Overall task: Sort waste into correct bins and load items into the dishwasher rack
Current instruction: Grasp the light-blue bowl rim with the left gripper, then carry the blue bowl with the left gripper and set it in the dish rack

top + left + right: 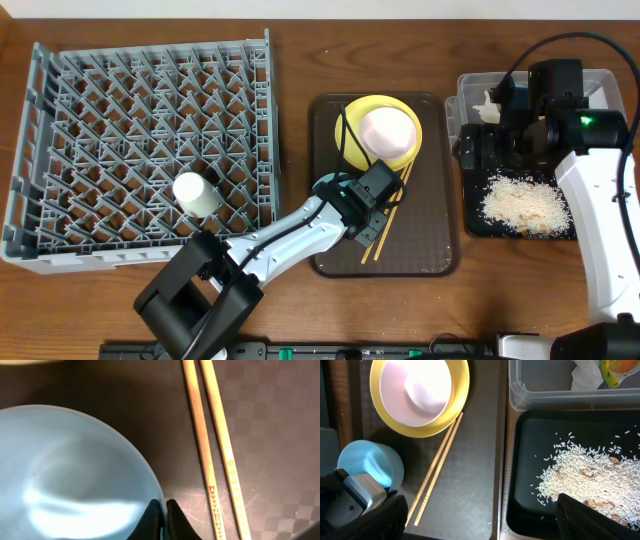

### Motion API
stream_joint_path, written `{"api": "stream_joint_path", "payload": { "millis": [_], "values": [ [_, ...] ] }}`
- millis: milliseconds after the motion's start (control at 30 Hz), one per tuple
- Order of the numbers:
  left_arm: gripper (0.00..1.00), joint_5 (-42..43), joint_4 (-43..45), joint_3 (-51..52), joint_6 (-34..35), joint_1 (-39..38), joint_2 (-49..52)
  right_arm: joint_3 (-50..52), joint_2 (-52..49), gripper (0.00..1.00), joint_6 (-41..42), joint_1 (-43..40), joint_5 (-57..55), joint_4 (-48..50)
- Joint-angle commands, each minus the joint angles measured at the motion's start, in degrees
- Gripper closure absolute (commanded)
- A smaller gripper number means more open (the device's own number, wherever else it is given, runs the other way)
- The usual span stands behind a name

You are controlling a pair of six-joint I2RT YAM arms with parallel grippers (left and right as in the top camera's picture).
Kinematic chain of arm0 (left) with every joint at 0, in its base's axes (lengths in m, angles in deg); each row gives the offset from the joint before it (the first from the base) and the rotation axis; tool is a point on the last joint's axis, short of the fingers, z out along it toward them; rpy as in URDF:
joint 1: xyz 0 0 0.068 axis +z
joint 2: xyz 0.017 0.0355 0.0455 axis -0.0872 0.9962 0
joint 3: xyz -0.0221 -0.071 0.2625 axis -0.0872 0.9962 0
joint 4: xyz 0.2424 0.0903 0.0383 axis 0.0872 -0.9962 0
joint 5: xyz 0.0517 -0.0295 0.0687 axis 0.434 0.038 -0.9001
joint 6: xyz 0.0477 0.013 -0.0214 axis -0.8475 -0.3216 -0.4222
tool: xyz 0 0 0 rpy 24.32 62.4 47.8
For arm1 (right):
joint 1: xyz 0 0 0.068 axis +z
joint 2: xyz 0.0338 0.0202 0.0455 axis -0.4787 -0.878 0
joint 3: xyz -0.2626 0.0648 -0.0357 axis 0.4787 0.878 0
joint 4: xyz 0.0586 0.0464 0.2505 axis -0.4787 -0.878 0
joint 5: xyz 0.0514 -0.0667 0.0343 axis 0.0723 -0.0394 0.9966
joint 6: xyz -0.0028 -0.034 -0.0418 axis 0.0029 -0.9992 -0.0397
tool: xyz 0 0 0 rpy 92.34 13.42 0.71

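My left gripper is going to let go of the light blue bowl in the grey dishwasher rack (187, 131), behind the white cup.
My left gripper (162, 506) is shut on the rim of the light blue bowl (70, 470), which sits on the brown serving tray; the bowl also shows in the right wrist view (372, 462). The wooden chopsticks (215, 455) lie just right of it. The pinkish-white bowl (388, 131) rests on the yellow plate (352, 110). The white cup (197, 192) lies in the grey dishwasher rack (140, 100). My right gripper (485, 520) is open and empty above the black tray (525, 470) holding rice scraps (580, 472). The clear tub (545, 390) holds the white tissue (585, 375) and the yellow-green wrapper (615, 367).
The brown serving tray (430, 230) lies between the rack and the two bins. The left arm reaches in from the front edge across the tray's left corner. The right arm stands along the table's right side.
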Motion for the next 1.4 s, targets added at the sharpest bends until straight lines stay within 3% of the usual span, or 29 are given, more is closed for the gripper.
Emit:
{"api": "stream_joint_path", "payload": {
  "millis": [0,367,567,733,1033,1200,1367],
  "values": [
    [0.94,-1.0,-0.3,-0.9,0.3,-0.1,0.6,-0.1,0.0,0.08,0.7,-0.8,-0.2,-0.1],
    [0.94,-0.4,-5.0,-4.4,-0.2,0.2,-12.8,-0.1,0.0,0.07,0.5,-0.8,-0.2,0.0],
    [0.94,1.3,-5.5,-4.8,-0.2,7.4,-24.1,-0.1,0.0,0.07,0.5,-0.8,-0.2,0.0],
    [0.94,17.0,-5.4,-4.8,-0.2,22.3,-27.8,-0.1,0.0,0.07,0.5,-0.8,-0.2,0.0],
    [0.94,54.6,1.2,-4.8,-1.1,51.8,-23.8,-0.1,0.0,0.07,0.5,-0.8,-0.2,0.0],
    [0.94,68.8,3.7,-4.8,-1.2,62.6,-18.4,-0.1,0.0,0.07,0.5,-0.8,-0.2,0.0],
    [0.94,74.8,4.3,-4.8,-1.2,69.0,-10.5,-0.1,0.0,0.07,0.5,-0.7,-0.2,0.0]
  ]
}}
